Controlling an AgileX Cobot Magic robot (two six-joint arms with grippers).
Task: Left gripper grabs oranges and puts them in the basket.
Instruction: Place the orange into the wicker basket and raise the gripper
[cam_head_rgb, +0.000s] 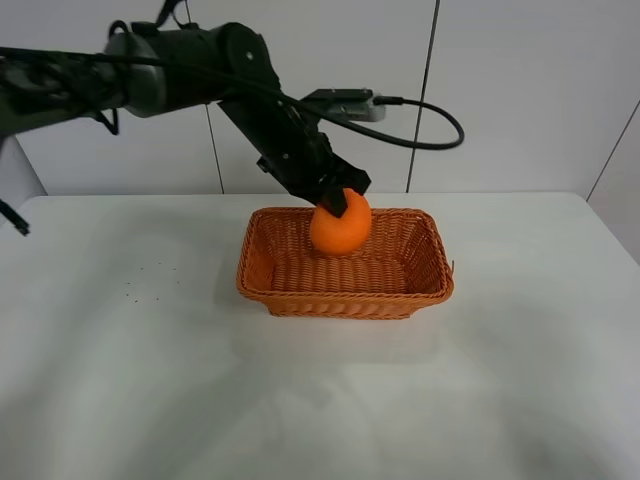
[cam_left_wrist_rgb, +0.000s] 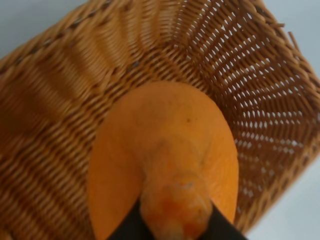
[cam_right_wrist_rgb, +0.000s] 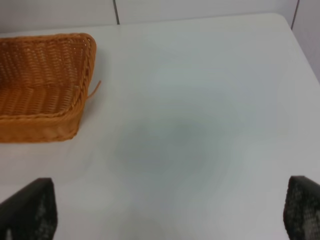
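Note:
Next, I release the orange from my left gripper on the bottom of the basket, close behind the middle of the basket's front side (cam_head_rgb: 342, 267).
My left gripper (cam_head_rgb: 338, 203) is shut on the orange (cam_head_rgb: 340, 227), a round bright fruit, and holds it over the back half of the woven basket (cam_head_rgb: 280, 296), above its floor. In the left wrist view the orange (cam_left_wrist_rgb: 165, 165) fills the middle, its necked top between my black fingers (cam_left_wrist_rgb: 130, 227), with the basket's inside (cam_left_wrist_rgb: 65, 100) below it. My right gripper (cam_right_wrist_rgb: 170, 210) is open and empty over the bare table; its two dark fingertips (cam_right_wrist_rgb: 30, 210) show wide apart at the frame's corners. The basket's corner (cam_right_wrist_rgb: 45, 85) shows in the right wrist view.
The white table (cam_head_rgb: 120, 380) carries only the basket. A white panelled wall (cam_head_rgb: 520, 100) stands behind it. The left arm's black cable (cam_head_rgb: 440, 125) loops above the basket's back edge. A loose wicker strand (cam_right_wrist_rgb: 94, 89) sticks out of the basket's corner.

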